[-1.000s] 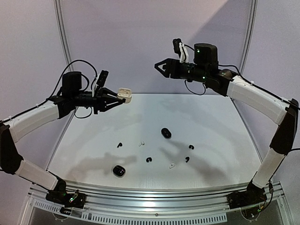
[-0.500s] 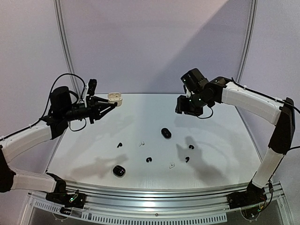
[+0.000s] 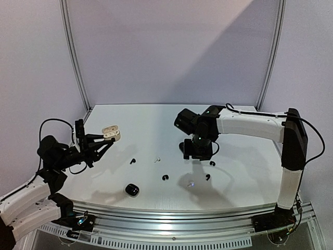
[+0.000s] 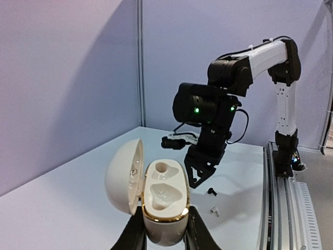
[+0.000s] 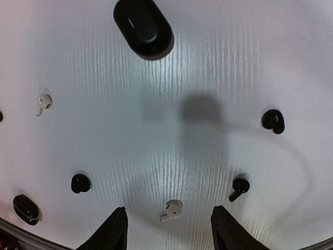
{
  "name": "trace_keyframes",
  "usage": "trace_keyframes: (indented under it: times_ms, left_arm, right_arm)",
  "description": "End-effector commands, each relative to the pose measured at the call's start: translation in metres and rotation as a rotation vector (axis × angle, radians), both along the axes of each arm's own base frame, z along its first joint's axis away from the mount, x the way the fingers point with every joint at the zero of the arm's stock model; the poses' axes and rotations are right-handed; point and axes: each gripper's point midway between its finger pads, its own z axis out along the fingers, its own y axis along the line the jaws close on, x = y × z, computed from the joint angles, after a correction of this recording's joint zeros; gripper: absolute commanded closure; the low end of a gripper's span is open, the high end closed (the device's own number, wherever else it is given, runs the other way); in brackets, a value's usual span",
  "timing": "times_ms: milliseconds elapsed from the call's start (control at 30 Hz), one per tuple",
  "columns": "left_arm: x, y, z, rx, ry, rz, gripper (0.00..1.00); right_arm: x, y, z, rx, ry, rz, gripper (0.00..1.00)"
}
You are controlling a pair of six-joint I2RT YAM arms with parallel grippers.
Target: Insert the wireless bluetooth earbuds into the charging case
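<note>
My right gripper is going to close on the rounded head of the white earbud [image 3: 191, 184] [image 5: 174, 209] that lies nearer the front edge of the table.
My left gripper [image 3: 106, 140] is shut on an open white charging case with a gold rim [image 4: 164, 200] and holds it above the table's left side. Both of its wells are empty and its lid [image 4: 124, 174] is swung left. My right gripper [image 3: 196, 155] is open and points down over the table's middle. In the right wrist view a white earbud [image 5: 171, 209] lies on the table between its open fingers [image 5: 117, 229], untouched. A second white earbud [image 5: 43, 101] lies to the left. Black earbuds [image 5: 80, 183] [image 5: 238, 186] [image 5: 273, 120] lie around it.
One black case [image 5: 143, 27] lies just beyond the right gripper, partly hidden by it in the top view [image 3: 183, 147]. A second black case [image 3: 131, 189] lies near the front edge. Another black earbud [image 3: 132, 161] lies left of centre. Metal rails [image 3: 166, 221] run along the near edge.
My left arm has drawn back and down to the left with the white case. My right arm has swung down and left from high up, and its gripper now points down over the earbuds.
</note>
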Motion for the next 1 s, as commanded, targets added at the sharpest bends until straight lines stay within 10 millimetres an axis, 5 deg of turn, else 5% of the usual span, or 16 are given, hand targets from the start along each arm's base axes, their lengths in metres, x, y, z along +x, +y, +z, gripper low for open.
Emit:
trace_keyframes:
  times_ms: [0, 167, 367, 967]
  left_arm:
    - [-0.01, 0.006, 0.013, 0.0, -0.168, 0.039, 1.0]
    - [0.0, 0.01, 0.018, 0.007, -0.063, 0.09, 1.0]
    - [-0.01, 0.005, 0.012, -0.036, 0.023, 0.074, 1.0]
    - [-0.005, -0.002, -0.01, 0.018, 0.029, 0.1, 1.0]
  right_arm:
    - [-0.026, 0.008, -0.025, -0.049, 0.069, -0.044, 0.44]
    - [-0.032, 0.013, -0.043, -0.047, 0.087, -0.075, 0.46]
    - [-0.042, 0.005, -0.072, -0.057, 0.113, -0.099, 0.47]
    - [-0.057, 0.003, -0.094, -0.036, 0.13, -0.124, 0.61]
